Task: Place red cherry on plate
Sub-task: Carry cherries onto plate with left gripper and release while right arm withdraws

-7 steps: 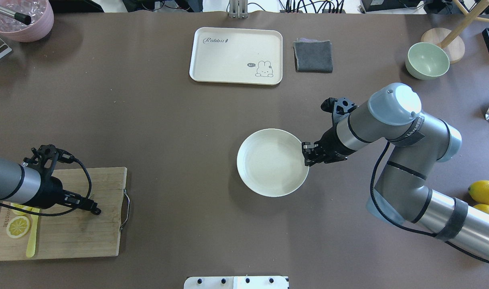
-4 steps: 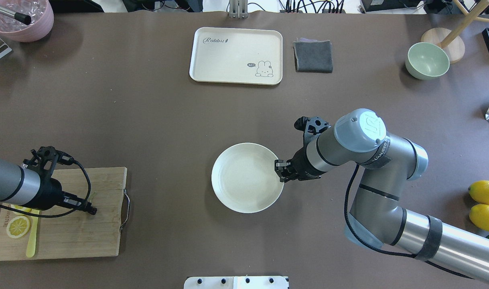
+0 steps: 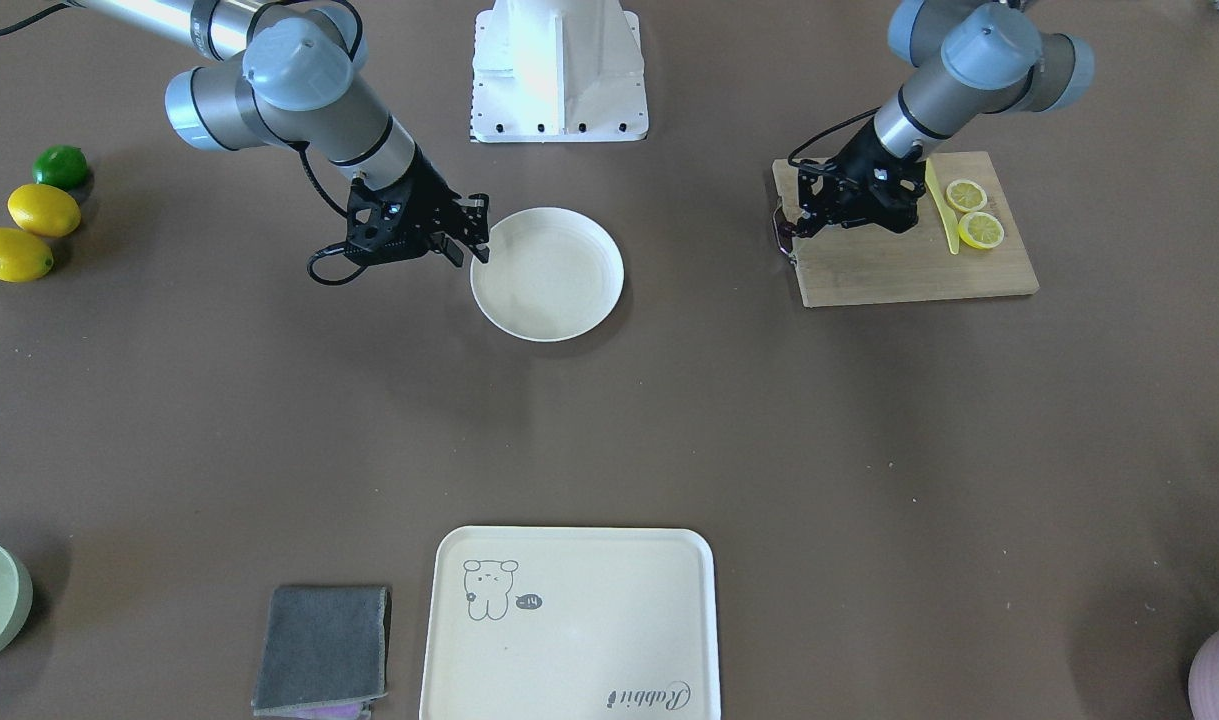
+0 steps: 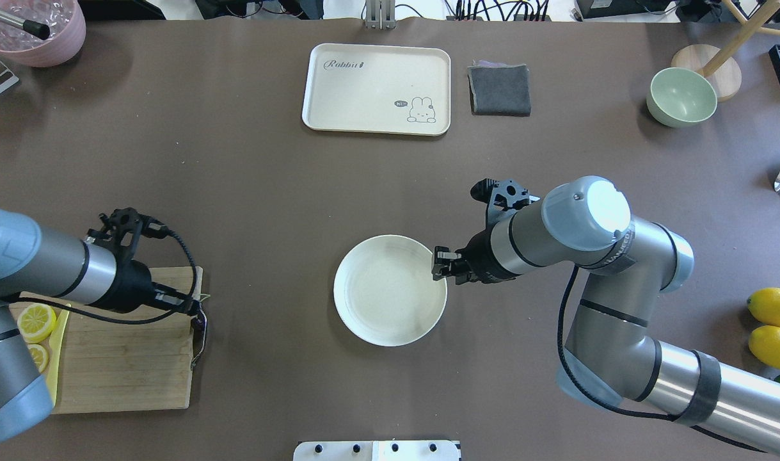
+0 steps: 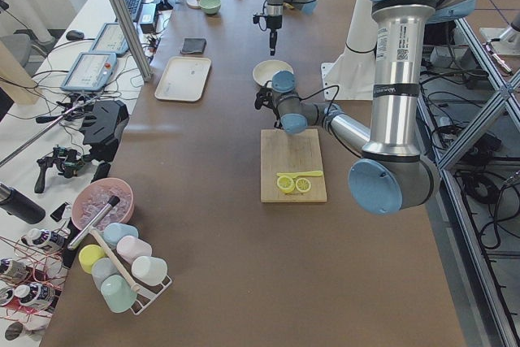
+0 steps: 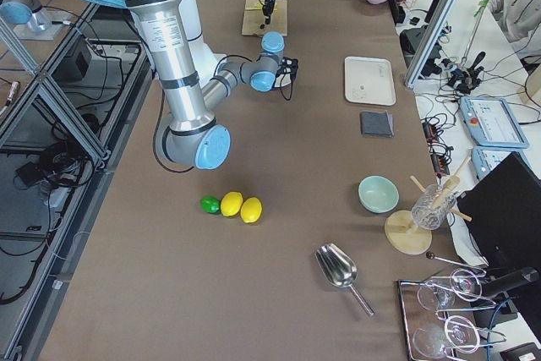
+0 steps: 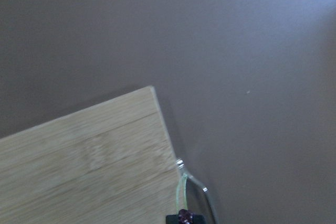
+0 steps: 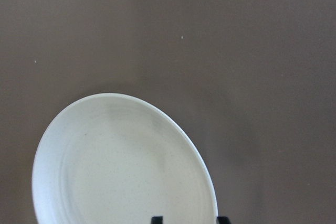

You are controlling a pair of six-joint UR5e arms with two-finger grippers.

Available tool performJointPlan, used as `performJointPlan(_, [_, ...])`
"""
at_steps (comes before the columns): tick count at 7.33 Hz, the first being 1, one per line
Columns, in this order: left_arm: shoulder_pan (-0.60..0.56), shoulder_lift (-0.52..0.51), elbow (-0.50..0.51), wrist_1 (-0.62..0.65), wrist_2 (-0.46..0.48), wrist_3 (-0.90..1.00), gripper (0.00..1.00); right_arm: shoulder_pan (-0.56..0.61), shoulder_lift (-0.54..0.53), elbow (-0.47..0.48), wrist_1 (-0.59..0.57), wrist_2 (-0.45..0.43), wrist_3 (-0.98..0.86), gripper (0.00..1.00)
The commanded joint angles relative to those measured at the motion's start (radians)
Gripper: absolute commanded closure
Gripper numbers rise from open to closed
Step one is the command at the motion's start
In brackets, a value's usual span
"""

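Observation:
Next, my left gripper releases the red cherry in the cream-white plate (image 3: 551, 235), near the plate's rim facing the white base.
The red cherry (image 7: 184, 215) shows as a dark red bead with a thin green stem, pinched in my left gripper (image 4: 196, 312) at the right edge of the wooden cutting board (image 4: 121, 371), by its metal handle. From the front it is a dark spot (image 3: 781, 233) under the left gripper (image 3: 791, 228). The cream-white plate (image 4: 377, 301) lies mid-table and holds nothing. My right gripper (image 4: 438, 266) sits low at the plate's right rim, its fingers slightly apart, one inside the rim (image 8: 212, 203) and one outside.
Lemon slices (image 4: 36, 320) and a yellow tool lie on the board's left end. A cream tray (image 4: 377, 89) and a grey cloth (image 4: 500, 89) are at the far side, a green bowl (image 4: 681, 97) far right, and whole lemons (image 4: 773, 307) at the right edge.
The plate has slid left and nearer the robot with the right gripper at its rim. The left gripper has moved right to the board's edge, the cherry in it.

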State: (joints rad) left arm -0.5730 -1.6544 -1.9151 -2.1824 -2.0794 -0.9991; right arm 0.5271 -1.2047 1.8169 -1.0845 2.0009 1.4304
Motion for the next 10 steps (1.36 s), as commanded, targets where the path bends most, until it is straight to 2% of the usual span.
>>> performJointPlan(1, [0.027, -0.233, 0.014, 0.18, 0.001, -0.087, 1.0, 0.144, -0.067, 0.036, -0.003, 0.145, -0.014, 0.0])
performJointPlan(2, [0.048, -0.319, 0.037, 0.231, 0.004, -0.139, 1.0, 0.246, -0.111, 0.041, 0.0, 0.251, -0.042, 0.0])
performJointPlan(3, [0.077, -0.385, 0.08, 0.233, 0.034, -0.198, 1.0, 0.311, -0.174, 0.051, 0.0, 0.31, -0.136, 0.0])
performJointPlan(4, [0.15, -0.427, 0.103, 0.233, 0.124, -0.211, 1.0, 0.354, -0.243, 0.051, 0.0, 0.331, -0.24, 0.0])
performJointPlan(5, [0.191, -0.464, 0.122, 0.233, 0.16, -0.223, 1.0, 0.384, -0.287, 0.048, 0.0, 0.332, -0.31, 0.0])
performJointPlan(7, [0.212, -0.553, 0.212, 0.231, 0.189, -0.274, 1.0, 0.425, -0.355, 0.035, 0.0, 0.332, -0.44, 0.0])
performJointPlan(8, [0.212, -0.554, 0.229, 0.225, 0.199, -0.266, 1.0, 0.435, -0.374, 0.036, 0.001, 0.332, -0.452, 0.0])
performJointPlan(9, [0.212, -0.556, 0.234, 0.224, 0.203, -0.268, 0.67, 0.435, -0.383, 0.036, 0.003, 0.325, -0.453, 0.0])
performJointPlan(10, [0.214, -0.556, 0.234, 0.217, 0.238, -0.265, 0.04, 0.435, -0.391, 0.038, 0.003, 0.323, -0.453, 0.0])
